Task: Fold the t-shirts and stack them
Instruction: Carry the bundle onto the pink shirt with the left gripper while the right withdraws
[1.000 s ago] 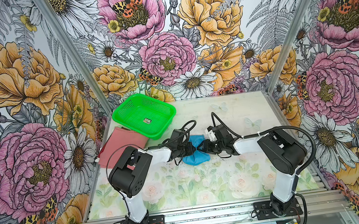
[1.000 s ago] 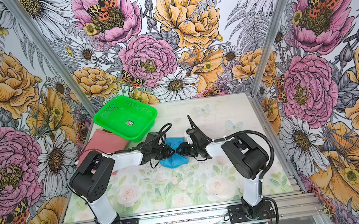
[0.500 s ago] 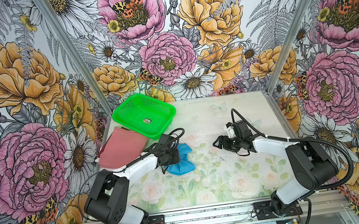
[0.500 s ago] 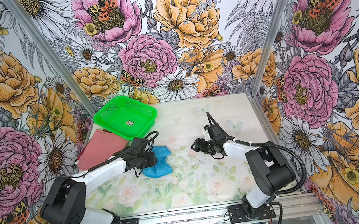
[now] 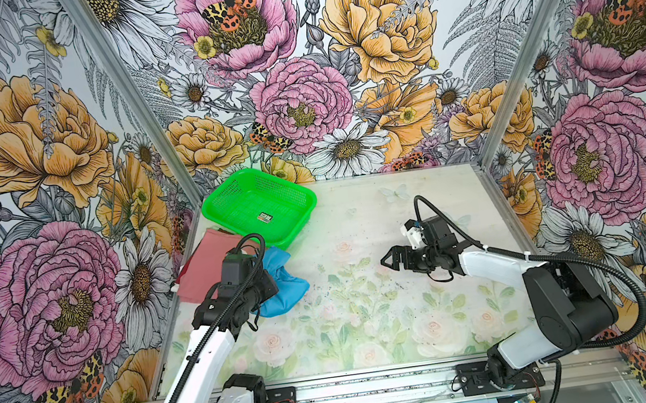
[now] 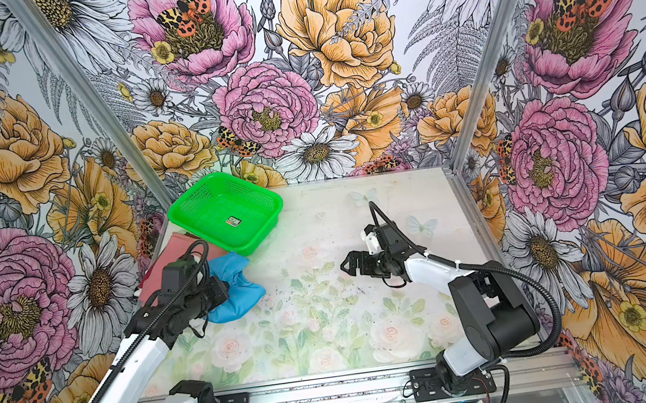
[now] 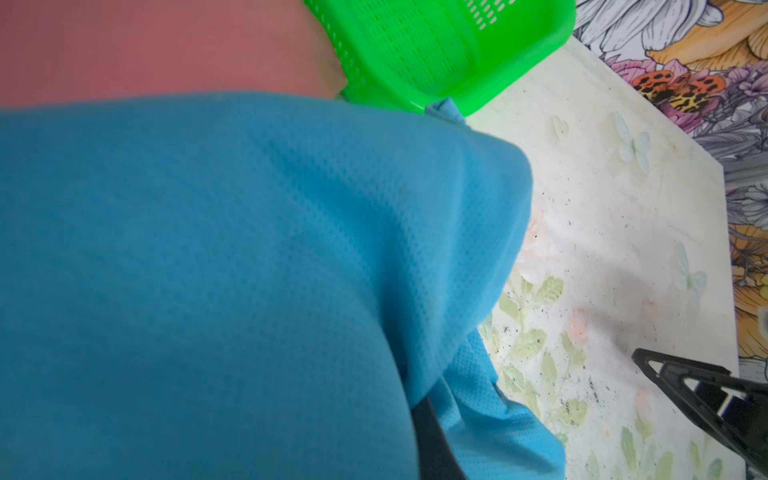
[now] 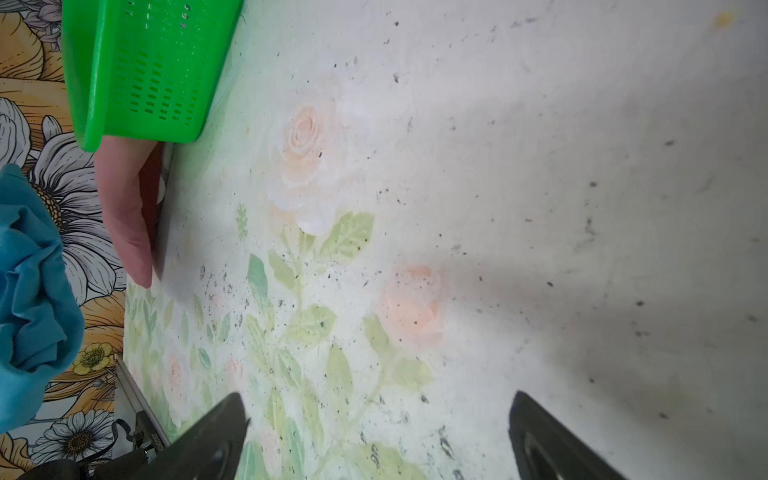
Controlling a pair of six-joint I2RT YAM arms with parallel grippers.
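Observation:
My left gripper will set the sky-blue t-shirt down on top of the red-pink t-shirt (image 5: 231, 266) next to the green basket.
My left gripper (image 5: 269, 279) is shut on the sky-blue t-shirt (image 5: 285, 290), which hangs bunched from it just above the table's left side. In the left wrist view the blue t-shirt (image 7: 249, 257) fills most of the picture, and one dark finger (image 7: 432, 440) shows under the cloth. The red-pink t-shirt (image 5: 204, 267) lies flat at the left edge, partly under the basket and behind my left wrist. My right gripper (image 5: 392, 259) hovers over the middle of the table, open and empty. In the right wrist view its fingers (image 8: 224, 424) stand wide apart over bare table.
A green perforated basket (image 5: 293, 231) stands at the back left, holding only a small label. Its front corner is close to the blue cloth. Flowered walls enclose the table (image 5: 370, 330) on three sides.
My right gripper has let go of the blue t-shirt, opened wide and drawn back to the right. My left arm has carried the bunched blue t-shirt left, toward the red-pink one.

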